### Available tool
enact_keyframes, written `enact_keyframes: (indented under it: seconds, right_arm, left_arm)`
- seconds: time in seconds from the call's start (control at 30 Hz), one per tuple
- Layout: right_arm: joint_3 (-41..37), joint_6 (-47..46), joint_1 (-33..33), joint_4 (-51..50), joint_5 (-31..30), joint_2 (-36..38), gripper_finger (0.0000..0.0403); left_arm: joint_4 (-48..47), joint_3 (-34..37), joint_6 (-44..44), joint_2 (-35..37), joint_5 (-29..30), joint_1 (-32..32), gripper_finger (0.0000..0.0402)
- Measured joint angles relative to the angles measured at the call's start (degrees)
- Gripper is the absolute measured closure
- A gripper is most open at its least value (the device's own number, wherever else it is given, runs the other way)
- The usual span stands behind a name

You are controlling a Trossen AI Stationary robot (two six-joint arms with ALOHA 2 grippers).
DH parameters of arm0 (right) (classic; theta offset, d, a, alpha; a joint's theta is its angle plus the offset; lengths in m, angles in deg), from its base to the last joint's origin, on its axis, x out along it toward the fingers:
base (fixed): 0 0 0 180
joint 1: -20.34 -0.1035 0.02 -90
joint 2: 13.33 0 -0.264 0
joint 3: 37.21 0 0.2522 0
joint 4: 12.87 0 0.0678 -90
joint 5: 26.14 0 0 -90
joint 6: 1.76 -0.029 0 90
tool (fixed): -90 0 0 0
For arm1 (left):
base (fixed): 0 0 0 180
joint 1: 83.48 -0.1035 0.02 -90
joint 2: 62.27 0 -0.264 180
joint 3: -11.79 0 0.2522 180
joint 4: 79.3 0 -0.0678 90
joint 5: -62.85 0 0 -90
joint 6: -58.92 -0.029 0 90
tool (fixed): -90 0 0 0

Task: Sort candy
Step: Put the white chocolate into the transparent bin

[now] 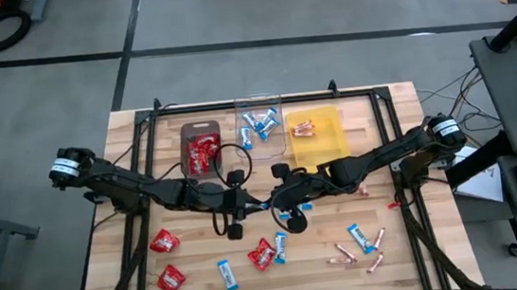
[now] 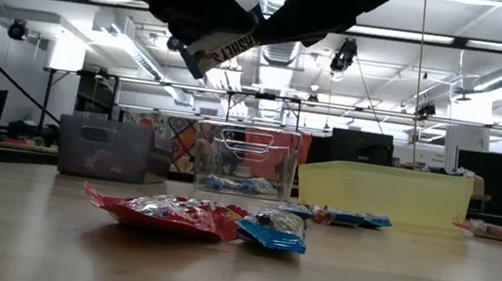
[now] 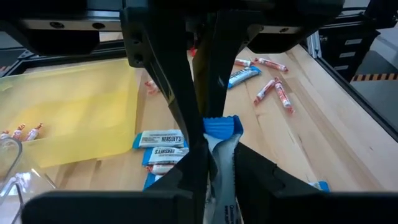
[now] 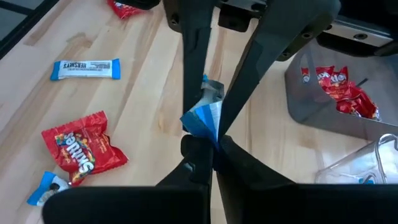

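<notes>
The bar's blue end sits crooked in my right fingertips; next I open that gripper and take the bar's body (image 2: pixel 219 48) before reaching the clear tray.
A blue-and-white bar (image 2: pixel 218 51) hangs high over the table's middle, between my two grippers. My left gripper (image 3: pixel 217 167) and my right gripper (image 4: pixel 206 148) face each other, fingertip to fingertip, and both are shut on this bar. In the high view the left gripper (image 1: pixel 249 205) and right gripper (image 1: pixel 275 202) meet just in front of the trays. Loose candy lies flat on the table: red packets (image 1: pixel 163 241), blue-and-white bars (image 1: pixel 226 275) and pinkish-copper sticks (image 1: pixel 345 252). My left gripper pinches one end of the bar (image 3: pixel 219 152) between its two fingers, coming level from the table's left. The bar is lifted clear, and its blue far end (image 3: pixel 222 126) points toward the other gripper. My right gripper pinches the opposite end of the same bar (image 4: pixel 203 124) between its two fingers, coming level from the table's right. The bar sits tilted in the air between both holds.
Along the far side stand a dark tray (image 1: pixel 184 133) with red packets, a clear tray (image 1: pixel 277 100) with blue bars and a yellow tray (image 1: pixel 327 140) with sticks. Three bars (image 3: pixel 158 139) lie by the yellow tray. A red packet (image 2: pixel 162 212) and a bar (image 2: pixel 270 232) lie below the grippers.
</notes>
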Motion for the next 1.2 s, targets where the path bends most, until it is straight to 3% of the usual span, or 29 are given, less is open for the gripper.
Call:
enact_keyframes:
  seconds: [0.37, 0.67, 0.9, 1.03, 1.2]
  right_arm:
    - [0.00, -1.55, 0.09, -0.78, -0.04, 0.00, 0.0395]
    - [0.02, -3.05, 0.02, -1.43, 0.20, 0.00, 0.0395]
    - [0.02, -5.19, 0.20, -1.47, -2.57, 0.71, 0.0391]
    - [0.08, -9.30, 1.05, -2.26, 1.42, 3.73, 0.0360]
    - [-0.12, -12.58, 1.01, -5.39, 1.48, 5.96, 0.0279]
  left_arm:
    - [-2.61, -0.02, -0.03, 0.07, 0.02, -0.02, 0.0300]
    - [-3.93, 0.00, -0.35, 0.07, 1.38, -0.04, 0.0390]
    - [-3.75, 0.00, -0.78, 0.07, 1.60, -0.10, 0.0398]
    - [-2.50, 0.50, -0.99, 0.25, 1.42, -0.04, 0.0399]
    - [5.28, 3.98, -1.05, 1.39, 1.20, 0.29, 0.0400]
